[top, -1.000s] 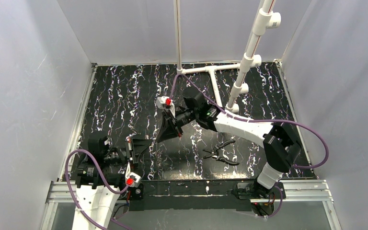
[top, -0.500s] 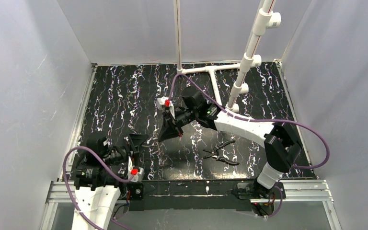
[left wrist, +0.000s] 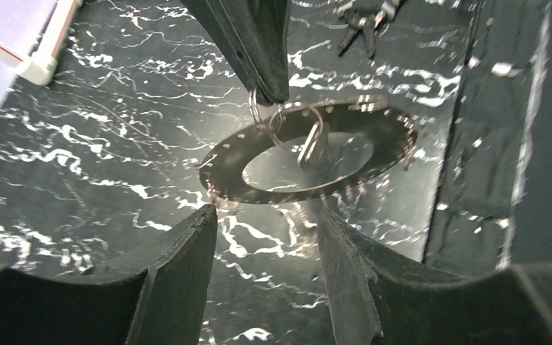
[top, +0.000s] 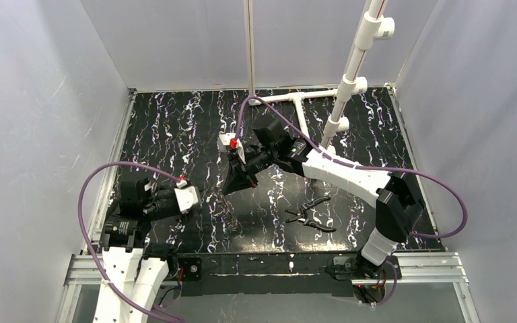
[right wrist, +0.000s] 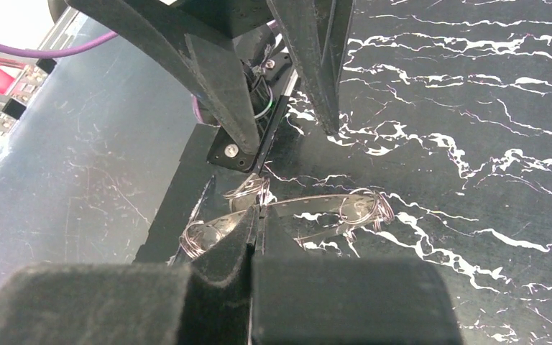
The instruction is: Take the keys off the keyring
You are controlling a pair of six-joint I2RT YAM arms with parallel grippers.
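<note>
The keyring's band hangs free from the small ring in the robot's right gripper, so next the left gripper steadies it by pinching the small ring (left wrist: 277, 123) just below those fingers.
The keyring (left wrist: 224, 169) is a flat silvery band with a hollow centre and small wire rings (right wrist: 363, 208) threaded through its edge. It hangs tilted just above the black marbled table. My right gripper (right wrist: 259, 213) is shut on it from above, pinching at one small ring (left wrist: 256, 109). In the top view the right gripper (top: 229, 189) points down and to the left. My left gripper (left wrist: 266, 215) stands open a short way to the left of the band, touching nothing. Its fingers (right wrist: 219, 86) show beyond the keyring in the right wrist view. I cannot make out any keys.
Black-handled pliers (top: 313, 214) lie on the table right of the grippers. A white pipe frame (top: 340, 101) stands at the back. Grey walls close in three sides. A dark strip (left wrist: 503, 144) runs along the table's near edge.
The left gripper has opened and drawn back to the left, its wrist turned over. The right gripper keeps its hold and has shifted slightly toward the back.
</note>
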